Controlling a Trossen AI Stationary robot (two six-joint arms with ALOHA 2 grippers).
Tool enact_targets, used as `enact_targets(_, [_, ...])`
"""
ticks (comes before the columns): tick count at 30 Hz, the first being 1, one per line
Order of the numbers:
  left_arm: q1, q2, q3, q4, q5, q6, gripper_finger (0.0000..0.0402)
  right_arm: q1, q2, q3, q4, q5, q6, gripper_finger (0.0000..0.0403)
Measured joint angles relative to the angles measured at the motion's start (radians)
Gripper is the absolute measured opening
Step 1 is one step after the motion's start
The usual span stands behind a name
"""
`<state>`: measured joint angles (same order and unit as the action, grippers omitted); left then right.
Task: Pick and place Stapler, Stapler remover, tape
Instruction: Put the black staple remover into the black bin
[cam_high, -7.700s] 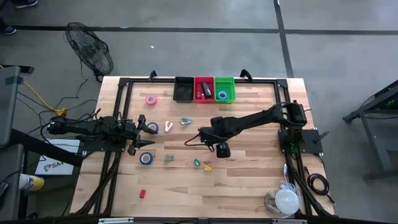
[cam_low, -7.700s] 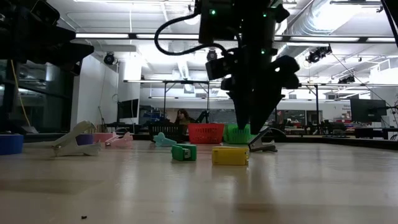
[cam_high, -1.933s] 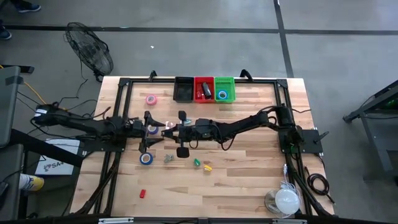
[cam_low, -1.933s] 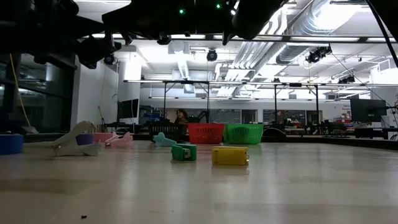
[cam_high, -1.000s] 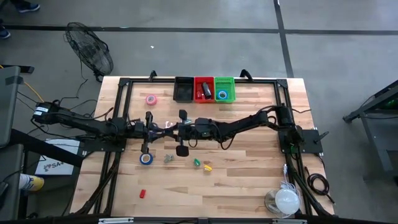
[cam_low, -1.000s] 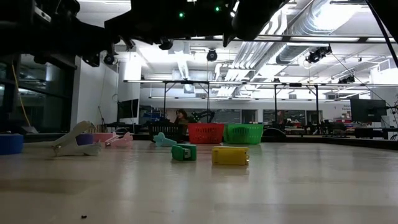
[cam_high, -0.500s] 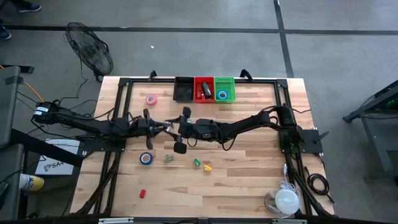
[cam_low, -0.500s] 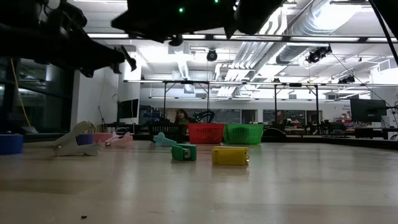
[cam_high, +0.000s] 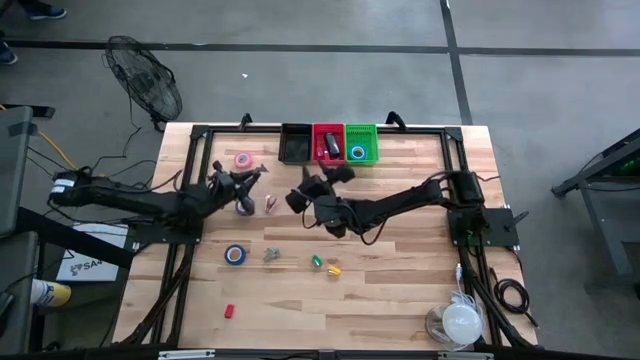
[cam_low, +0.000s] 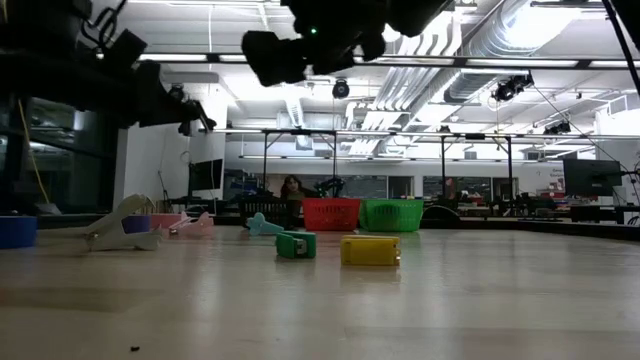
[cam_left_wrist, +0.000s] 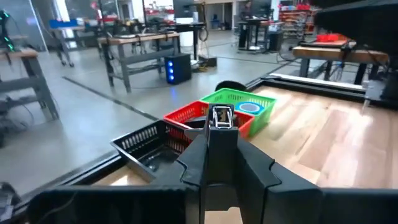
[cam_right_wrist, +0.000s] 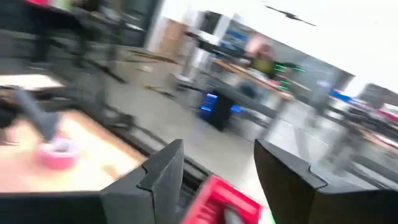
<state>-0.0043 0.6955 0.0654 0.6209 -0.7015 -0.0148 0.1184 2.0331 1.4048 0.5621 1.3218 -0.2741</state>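
Observation:
Next, my left gripper puts the dark stapler remover down inside the black bin (cam_high: 299, 146) (cam_left_wrist: 169, 154), toward the red bin.
My left gripper (cam_high: 252, 177) hovers over the table's far left, shut on a small dark stapler remover with a silver metal end (cam_left_wrist: 221, 117). It points toward the three bins: black (cam_high: 295, 143), red (cam_high: 327, 143) and green (cam_high: 361, 143). My right gripper (cam_high: 330, 178) hangs open and holds nothing above mid-table, just right of the left one; its wrist view looks over the red bin (cam_right_wrist: 227, 200). A pink tape (cam_high: 242, 160), a purple tape (cam_high: 245, 207), a white stapler remover (cam_high: 271, 204) and a blue tape (cam_high: 235, 254) lie on the wood. My left gripper pinches the dark stapler remover between its two fingers (cam_left_wrist: 249, 168). The silver end (cam_left_wrist: 221, 116) sticks out past the fingertips. The fingers reach out roughly level toward the bins. The stapler remover is lifted clear of the table.
The green bin holds a blue tape (cam_high: 358, 152) and the red bin a dark item (cam_high: 325, 150). Small green (cam_high: 317, 262), yellow (cam_high: 334, 268), grey (cam_high: 271, 255) and red (cam_high: 228, 311) pieces lie toward the near side. A black frame (cam_high: 200, 135) rims the table.
My right gripper has opened, let go of the dark stapler remover and drawn back toward the far right, turning toward the bins. My left gripper, still shut on the stapler remover, has carried it toward the far edge.

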Motion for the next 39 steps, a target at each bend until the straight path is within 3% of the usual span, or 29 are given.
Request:
enact_targets(6, [0.219, 0.085, 0.014, 0.019, 0.227, -0.069, 0.0045, 0.048, 0.000, 0.000, -0.015, 0.039, -0.041, 0.0186])
enact_targets(12, [0.371, 0.273, 0.130, 0.019, 0.427, -0.066, 0.0045, 0.072, 0.000, 0.000, -0.113, 0.028, 0.088, 0.0184])
enact_targets(20, [0.465, 0.605, 0.342, -0.029, 0.487, -0.012, 0.0045, 0.066, 0.000, 0.000, -0.332, -0.021, 0.301, 0.0185])
enact_targets(27, [0.566, 0.842, 0.513, -0.113, 0.593, -0.058, 0.0052, 0.081, 0.000, 0.000, -0.462, -0.021, 0.426, 0.0182])
enact_targets(32, [0.603, 0.920, 0.569, -0.130, 0.620, -0.069, 0.0059, 0.092, 0.000, 0.000, -0.548, -0.032, 0.527, 0.0182])
enact_targets(39, [0.606, 0.926, 0.576, -0.115, 0.615, -0.069, 0.0063, 0.092, 0.000, 0.000, -0.640, -0.123, 0.649, 0.0181])
